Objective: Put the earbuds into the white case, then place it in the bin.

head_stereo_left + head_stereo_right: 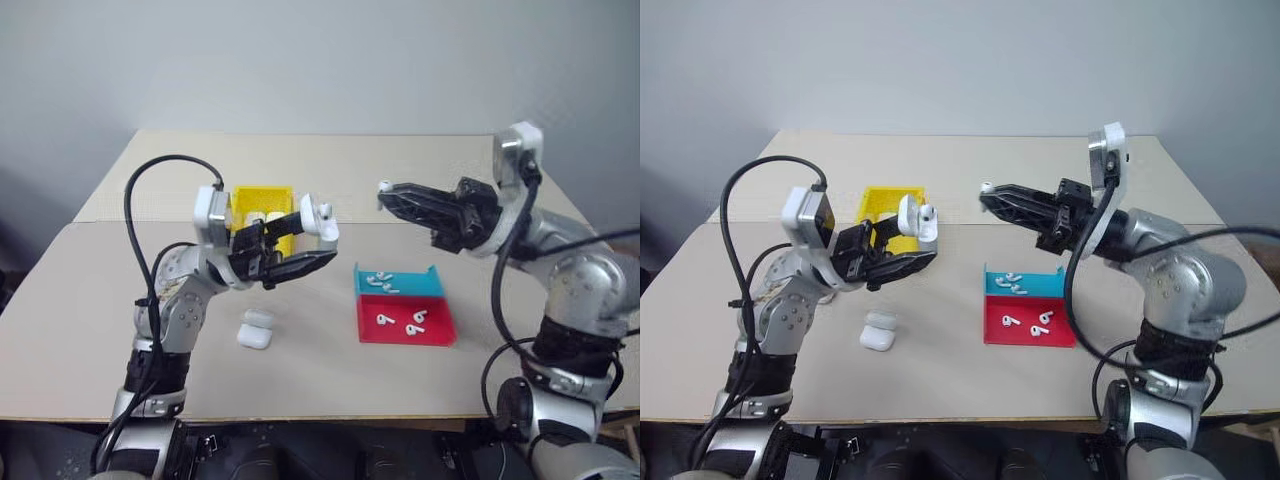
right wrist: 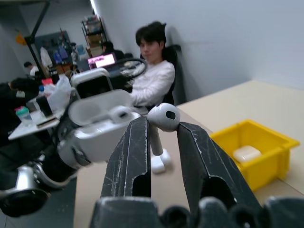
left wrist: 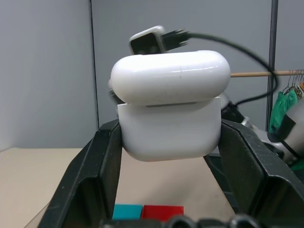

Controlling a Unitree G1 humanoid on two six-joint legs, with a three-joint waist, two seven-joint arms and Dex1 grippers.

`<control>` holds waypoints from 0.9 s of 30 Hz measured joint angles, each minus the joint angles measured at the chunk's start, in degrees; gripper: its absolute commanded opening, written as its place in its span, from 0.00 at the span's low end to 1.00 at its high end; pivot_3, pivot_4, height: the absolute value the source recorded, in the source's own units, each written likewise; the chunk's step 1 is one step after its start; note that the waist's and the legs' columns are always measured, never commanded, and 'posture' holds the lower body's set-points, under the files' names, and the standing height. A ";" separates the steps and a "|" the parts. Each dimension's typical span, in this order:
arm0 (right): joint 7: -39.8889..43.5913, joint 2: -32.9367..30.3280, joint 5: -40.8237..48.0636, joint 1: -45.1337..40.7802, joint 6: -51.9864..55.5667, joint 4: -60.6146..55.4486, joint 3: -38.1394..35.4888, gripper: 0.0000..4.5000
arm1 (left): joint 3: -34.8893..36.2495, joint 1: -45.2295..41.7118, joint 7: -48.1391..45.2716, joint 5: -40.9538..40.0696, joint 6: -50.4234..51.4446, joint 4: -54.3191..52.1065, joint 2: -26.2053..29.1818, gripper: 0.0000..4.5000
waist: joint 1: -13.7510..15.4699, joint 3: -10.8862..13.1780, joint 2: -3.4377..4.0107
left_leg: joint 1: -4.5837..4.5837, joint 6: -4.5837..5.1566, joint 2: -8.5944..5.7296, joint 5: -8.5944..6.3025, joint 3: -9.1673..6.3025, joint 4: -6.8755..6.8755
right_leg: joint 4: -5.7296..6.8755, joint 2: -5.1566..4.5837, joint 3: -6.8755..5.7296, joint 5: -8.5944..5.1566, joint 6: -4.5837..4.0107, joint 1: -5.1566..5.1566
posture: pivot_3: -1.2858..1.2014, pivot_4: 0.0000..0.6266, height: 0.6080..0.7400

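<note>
Next, my right gripper lets go of the earbud in the open white case's empty slot (image 1: 339, 227) (image 2: 96, 125), next to the earbud that is already seated there.
My left gripper (image 1: 305, 240) is shut on the white case (image 1: 318, 222), held above the table with its lid swung open. In the left wrist view the case (image 3: 168, 114) sits between both black fingers (image 3: 102, 161). My right gripper (image 1: 388, 198) is raised and points left toward the case. It is shut on one of the earbuds (image 2: 161, 121), pinched by its stem with the head up. A gap remains between that earbud (image 1: 383, 187) and the case. The yellow bin (image 1: 262, 193) stands behind the left gripper, with white cases inside.
A red and cyan tray (image 1: 440, 330) holds loose earbuds (image 1: 380, 282) at centre right. Another white case (image 1: 257, 328) rests on the table below my left gripper. In the right wrist view a person (image 2: 152, 76) sits beyond the table's edge.
</note>
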 measured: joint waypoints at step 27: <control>-21.37 -3.43 17.25 9.27 -8.35 -9.45 11.55 0.43 | -1.37 -2.39 -2.12 2.37 -0.23 4.35 -2.11 0.62 | 0.18 0.00 -0.01 | -0.09 0.09 -0.04 -0.05 -0.04 0.02 | -0.10 0.00 -0.01 0.00 0.01 0.00 | 0.52 0.24 1.00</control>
